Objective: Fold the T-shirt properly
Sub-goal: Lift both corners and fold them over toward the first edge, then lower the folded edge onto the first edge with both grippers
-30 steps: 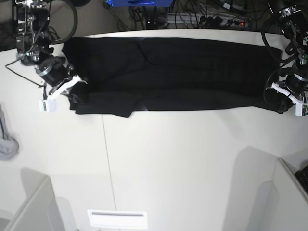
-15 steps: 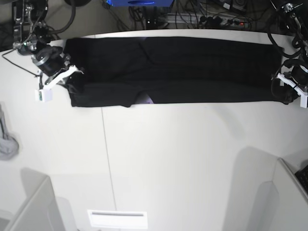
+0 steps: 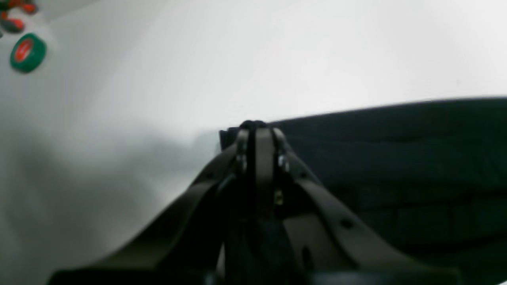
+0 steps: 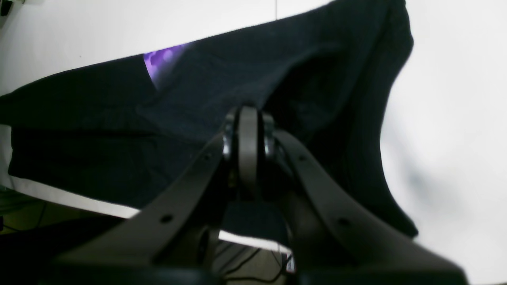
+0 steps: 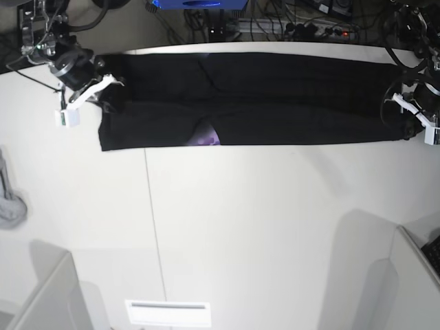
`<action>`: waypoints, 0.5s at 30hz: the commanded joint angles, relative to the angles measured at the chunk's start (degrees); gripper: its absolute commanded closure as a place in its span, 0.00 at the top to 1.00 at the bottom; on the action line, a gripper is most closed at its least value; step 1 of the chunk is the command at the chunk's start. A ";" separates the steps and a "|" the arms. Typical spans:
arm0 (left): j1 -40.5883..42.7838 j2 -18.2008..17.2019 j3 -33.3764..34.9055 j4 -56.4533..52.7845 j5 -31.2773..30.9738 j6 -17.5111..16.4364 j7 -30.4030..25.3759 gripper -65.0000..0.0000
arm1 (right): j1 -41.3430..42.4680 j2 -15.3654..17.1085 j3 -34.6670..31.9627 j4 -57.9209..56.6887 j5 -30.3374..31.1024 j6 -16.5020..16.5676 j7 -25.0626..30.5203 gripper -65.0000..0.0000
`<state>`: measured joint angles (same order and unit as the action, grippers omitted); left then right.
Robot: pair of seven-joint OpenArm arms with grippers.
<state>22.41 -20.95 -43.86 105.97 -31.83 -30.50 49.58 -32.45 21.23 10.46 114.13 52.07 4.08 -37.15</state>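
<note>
The robot's right gripper should release the held edge of the black T-shirt on the shirt's layer nearer the robot's base, at the grey cloth's end [image 5: 122, 85].
The black T-shirt [image 5: 275, 96] lies stretched in a long flat band across the far part of the white table [image 5: 261, 227]. A small patch of purple print [image 5: 205, 139] shows at its near edge, and also in the right wrist view [image 4: 162, 59]. My right gripper [image 5: 110, 96] is shut on the shirt's left end, with cloth bunched around its closed tips [image 4: 245, 114]. My left gripper [image 5: 407, 125] is shut on the shirt's right end, pinching the corner edge [image 3: 255, 130]. The shirt [image 3: 396, 150] spreads to the right of it.
Cables and a power strip [image 5: 323, 29] run behind the table's far edge. A grey cloth [image 5: 10, 206] lies at the left edge. A white slotted plate [image 5: 168, 313] sits near the front. Grey panels stand at both front corners. A green tape roll [image 3: 27, 51] lies beyond the left gripper.
Both grippers moved toward the table's far edge, carrying the shirt's ends. The shirt's near edge went back and straightened, and the purple print now peeks out.
</note>
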 commanded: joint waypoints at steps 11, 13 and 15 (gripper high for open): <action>4.09 -0.98 -0.14 0.80 -0.30 -0.14 -1.54 0.00 | -1.62 -0.27 -0.13 -1.03 -0.07 0.36 1.15 0.00; 4.71 -0.90 -0.14 0.71 -0.30 -0.14 -1.54 0.00 | -1.62 -1.32 -0.04 -2.52 -0.16 0.45 1.15 0.00; 4.79 -0.72 0.03 0.71 -0.30 0.13 -1.54 0.00 | -1.62 -1.59 -0.13 -3.58 -0.16 0.45 1.15 0.00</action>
<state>26.89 -20.93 -43.46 105.91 -31.77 -30.46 49.12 -34.06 18.90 10.04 109.67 51.11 4.05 -37.39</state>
